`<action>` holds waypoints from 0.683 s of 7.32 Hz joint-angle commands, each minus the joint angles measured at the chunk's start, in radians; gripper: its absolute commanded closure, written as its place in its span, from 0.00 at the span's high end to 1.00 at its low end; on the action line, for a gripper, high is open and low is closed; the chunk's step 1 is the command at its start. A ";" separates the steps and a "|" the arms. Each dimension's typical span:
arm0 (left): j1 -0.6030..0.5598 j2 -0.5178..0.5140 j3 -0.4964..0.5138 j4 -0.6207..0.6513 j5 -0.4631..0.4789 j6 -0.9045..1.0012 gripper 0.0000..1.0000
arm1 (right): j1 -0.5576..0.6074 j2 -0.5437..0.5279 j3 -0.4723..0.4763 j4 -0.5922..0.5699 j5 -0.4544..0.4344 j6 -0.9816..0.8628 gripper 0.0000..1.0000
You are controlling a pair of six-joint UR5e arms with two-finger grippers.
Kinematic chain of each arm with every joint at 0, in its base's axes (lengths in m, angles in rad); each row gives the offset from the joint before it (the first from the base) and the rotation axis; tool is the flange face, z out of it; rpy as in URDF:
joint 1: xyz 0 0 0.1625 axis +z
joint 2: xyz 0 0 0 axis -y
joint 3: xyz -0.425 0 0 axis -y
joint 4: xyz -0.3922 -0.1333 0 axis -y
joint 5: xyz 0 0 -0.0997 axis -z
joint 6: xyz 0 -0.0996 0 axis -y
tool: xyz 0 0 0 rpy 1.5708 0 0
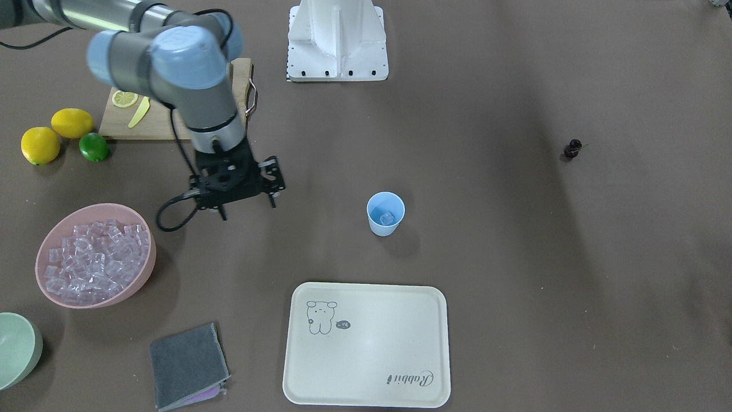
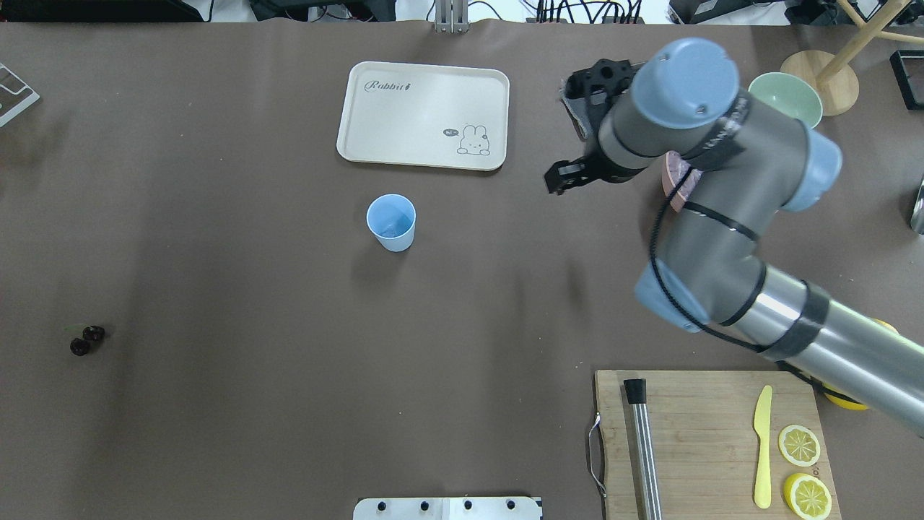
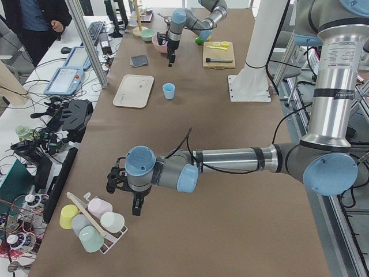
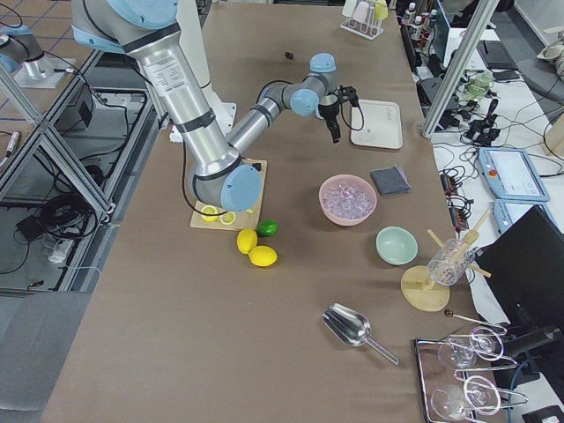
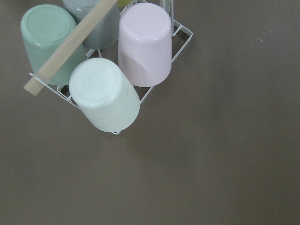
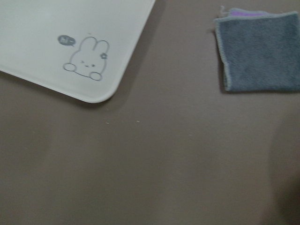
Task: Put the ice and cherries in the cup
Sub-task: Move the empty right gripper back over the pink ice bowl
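The robot's right gripper needs to move to the pink bowl next and close on an ice cube near the middle of the ice pile [image 1: 96, 260].
The light blue cup [image 1: 385, 214] stands upright mid-table with one ice cube [image 1: 387, 218] inside; it also shows in the overhead view [image 2: 391, 222]. More ice [image 1: 94, 257] fills the pink bowl [image 1: 144, 278]. The cherries [image 1: 572, 148] lie alone far off on the table, also seen overhead [image 2: 86, 341]. My right gripper [image 1: 247, 207] hangs open and empty above the table between the pink bowl and the cup. My left gripper [image 3: 123, 197] shows only in the exterior left view, beside a rack of cups [image 5: 117, 70]; I cannot tell whether it is open or shut.
A cream tray [image 1: 366, 343] lies in front of the cup. A grey cloth [image 1: 189, 366] and a pale green bowl [image 1: 17, 349] sit near the pink bowl. A cutting board [image 1: 166, 123], two lemons and a lime [image 1: 93, 147] lie behind my right arm.
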 commanded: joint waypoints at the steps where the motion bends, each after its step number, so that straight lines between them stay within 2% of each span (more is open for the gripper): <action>1: 0.000 0.001 -0.004 0.000 -0.003 -0.002 0.98 | 0.109 -0.172 0.008 0.098 0.029 -0.213 0.91; 5: 0.000 0.000 -0.007 -0.002 -0.003 -0.002 0.98 | 0.190 -0.250 -0.055 0.097 -0.033 -0.447 0.89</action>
